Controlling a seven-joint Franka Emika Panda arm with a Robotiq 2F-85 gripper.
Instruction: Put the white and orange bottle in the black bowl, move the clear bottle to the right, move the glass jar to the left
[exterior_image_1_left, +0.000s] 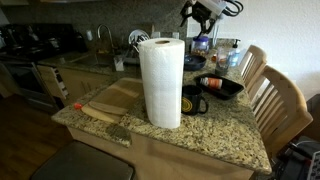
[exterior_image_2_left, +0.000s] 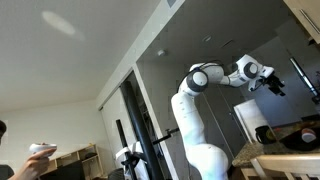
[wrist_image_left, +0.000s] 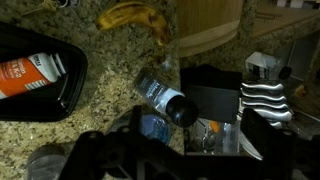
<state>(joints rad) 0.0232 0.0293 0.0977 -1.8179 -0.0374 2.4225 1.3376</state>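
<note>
Next, I should move my gripper down to the clear bottle's dark cap (exterior_image_1_left: 187, 36) (wrist_image_left: 182, 109), beside the blue-lidded item, and close it there.
In the wrist view the white and orange bottle (wrist_image_left: 32, 70) lies on its side inside the black bowl (wrist_image_left: 70, 88) at the left. The clear bottle (wrist_image_left: 160, 92), greyish with a dark cap, is near the middle on the granite. Below it, something of clear glass (wrist_image_left: 205, 135) that may be the glass jar shows between the dark fingers. My gripper (wrist_image_left: 185, 150) is open, high above these things and holding nothing. In both exterior views the gripper (exterior_image_1_left: 203, 12) (exterior_image_2_left: 274, 82) hangs well above the counter, off to the side of the black bowl (exterior_image_1_left: 222, 87).
A tall paper towel roll (exterior_image_1_left: 160, 80) and a black mug (exterior_image_1_left: 192, 100) stand mid-counter, with a wooden cutting board (exterior_image_1_left: 110, 98) beside them. A banana (wrist_image_left: 130, 15), a blue-lidded item (wrist_image_left: 155, 126) and a striped black-and-white object (wrist_image_left: 266, 100) lie nearby. Wooden chairs (exterior_image_1_left: 280, 100) flank the counter edge.
</note>
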